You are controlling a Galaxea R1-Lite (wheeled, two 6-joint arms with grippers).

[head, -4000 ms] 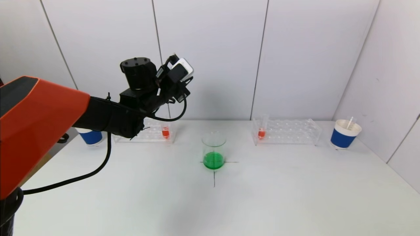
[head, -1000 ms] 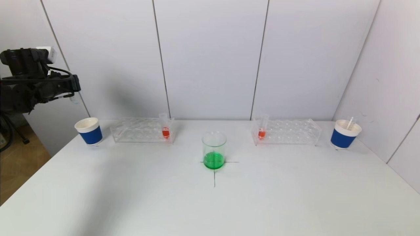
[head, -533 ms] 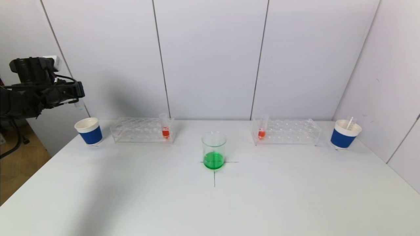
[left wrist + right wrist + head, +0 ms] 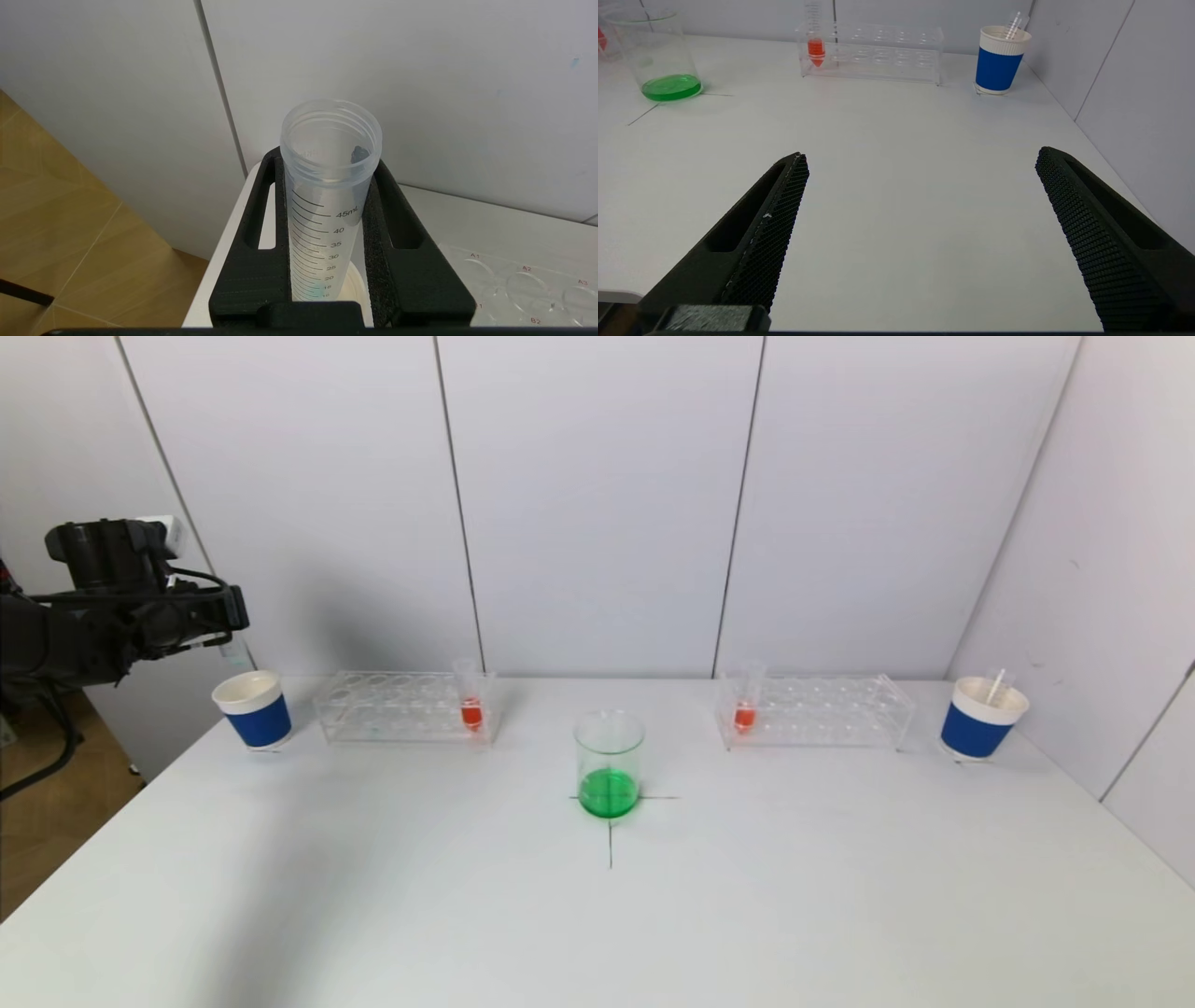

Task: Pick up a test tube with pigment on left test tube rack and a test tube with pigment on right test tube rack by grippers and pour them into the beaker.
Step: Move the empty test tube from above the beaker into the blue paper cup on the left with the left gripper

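The empty test tube, now held upright above the cup, will be let go by my left gripper inside the blue cup [image 4: 250, 693] [image 4: 326, 299], which sits just below that gripper.
My left gripper [image 4: 222, 627] is at the far left, above the left blue cup [image 4: 253, 709]. It is shut on a clear graduated test tube [image 4: 327, 196], held upright, empty but for a faint bluish trace near the bottom. The cup's cream rim [image 4: 357, 289] shows just below the tube. A tube with red pigment [image 4: 470, 702] stands in the left rack [image 4: 392, 711]. Another red tube [image 4: 745, 705] stands in the right rack [image 4: 826, 711]. The beaker [image 4: 609, 765] holds green liquid at the table's middle. My right gripper [image 4: 920, 158] is open and empty, low over the table's front right.
A right blue cup [image 4: 983, 719] with an empty tube in it stands at the back right, near the side wall. The right wrist view shows it [image 4: 1000, 60], the right rack [image 4: 887, 53] and the beaker [image 4: 656, 56]. The table's left edge drops to a wooden floor [image 4: 70, 242].
Four seconds ago my left arm reached over the left rack; it has swung out to the far left. Over the last second it has come down and slightly right with the tube, towards the left cup.
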